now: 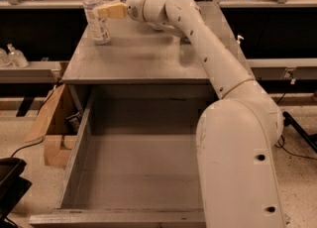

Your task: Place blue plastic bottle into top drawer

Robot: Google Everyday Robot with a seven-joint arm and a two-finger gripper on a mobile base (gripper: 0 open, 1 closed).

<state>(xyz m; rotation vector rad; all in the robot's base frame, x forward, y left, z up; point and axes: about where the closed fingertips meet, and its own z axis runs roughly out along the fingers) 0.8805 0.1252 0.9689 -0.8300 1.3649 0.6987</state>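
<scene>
The blue plastic bottle is next for my gripper. It should close on the upper body (94,6) of the bottle, a little below its white cap.
The blue plastic bottle (97,15), clear with a white cap and a pale label, stands upright at the back left of the grey table (143,61). My gripper (106,11) reaches in from the right at the level of the bottle's upper body, its tan fingers (113,10) right against the bottle. The top drawer (138,157) is pulled wide open below the table's front edge, and its flat grey bottom shows nothing in it. My white arm crosses the table and hides the drawer's right side.
Small clear pump bottles (15,56) stand on a low shelf at the left. Cardboard (49,123) leans by the table's left leg. A dark object (11,187) sits at the bottom left. Benches run behind the table.
</scene>
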